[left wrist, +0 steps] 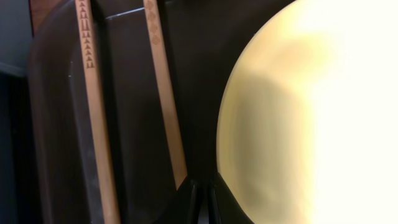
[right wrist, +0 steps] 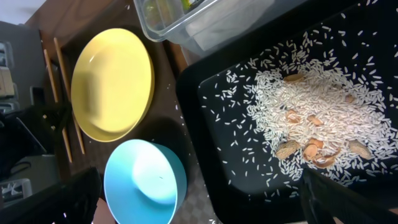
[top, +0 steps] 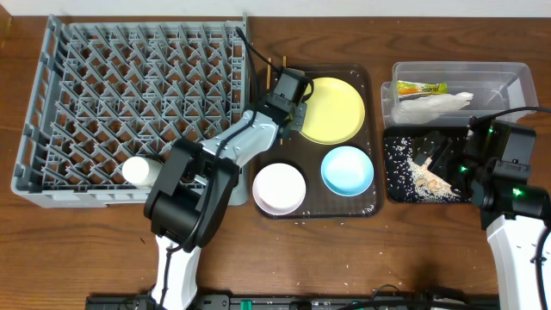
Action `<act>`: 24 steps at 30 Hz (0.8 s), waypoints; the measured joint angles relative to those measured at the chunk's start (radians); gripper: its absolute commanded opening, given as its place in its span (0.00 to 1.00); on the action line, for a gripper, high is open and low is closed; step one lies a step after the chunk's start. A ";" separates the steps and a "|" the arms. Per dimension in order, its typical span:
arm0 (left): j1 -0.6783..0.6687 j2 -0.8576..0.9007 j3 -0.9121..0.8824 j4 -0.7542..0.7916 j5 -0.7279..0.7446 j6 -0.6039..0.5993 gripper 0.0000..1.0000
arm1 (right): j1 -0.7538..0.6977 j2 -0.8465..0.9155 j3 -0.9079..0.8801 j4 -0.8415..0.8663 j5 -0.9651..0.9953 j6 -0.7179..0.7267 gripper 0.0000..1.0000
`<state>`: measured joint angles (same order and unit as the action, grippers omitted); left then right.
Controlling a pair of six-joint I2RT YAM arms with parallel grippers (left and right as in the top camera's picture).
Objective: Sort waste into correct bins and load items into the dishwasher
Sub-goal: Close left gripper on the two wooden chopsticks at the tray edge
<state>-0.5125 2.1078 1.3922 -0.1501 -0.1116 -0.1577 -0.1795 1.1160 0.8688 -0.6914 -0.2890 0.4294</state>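
Note:
My left gripper's fingers are shut in the gap next to the yellow plate, so next I open them and close them around the chopstick nearer the plate [left wrist: 170,124].
My left gripper [top: 288,93] is shut and low over the dark brown serving tray [top: 372,82]. Its tips [left wrist: 202,202] lie between the round yellow plate [top: 333,109] [left wrist: 305,112] and two wooden chopsticks [left wrist: 93,93] lying side by side, and are beside the nearer chopstick's middle. My right gripper [top: 439,153] is wide open and empty [right wrist: 211,208] above the black tray [top: 393,194], which holds rice-like scraps [right wrist: 311,106]. The clear tub [top: 516,73] holds the green-and-yellow wrapper [top: 422,88] and the white napkin [top: 435,107]. The small white cup [top: 138,170] lies in the grey dish rack [top: 34,95].
A white bowl [top: 279,188] and a light blue bowl [top: 347,169] [right wrist: 146,180] stand at the front of the serving tray. The rack's right wall is close to my left arm. A few rice grains lie on the wooden table in front.

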 measured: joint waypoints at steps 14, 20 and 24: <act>-0.034 0.000 0.000 0.026 0.003 0.001 0.37 | 0.000 0.000 0.000 0.000 0.000 0.000 0.99; -0.003 0.000 0.000 0.026 -0.027 0.001 0.37 | 0.000 0.000 0.000 0.000 0.000 0.000 0.99; 0.024 0.000 0.000 0.026 -0.031 0.001 0.37 | 0.000 0.000 0.000 0.000 0.000 0.000 0.99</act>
<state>-0.4881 2.1078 1.3922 -0.1242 -0.1425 -0.1566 -0.1795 1.1160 0.8688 -0.6914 -0.2893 0.4294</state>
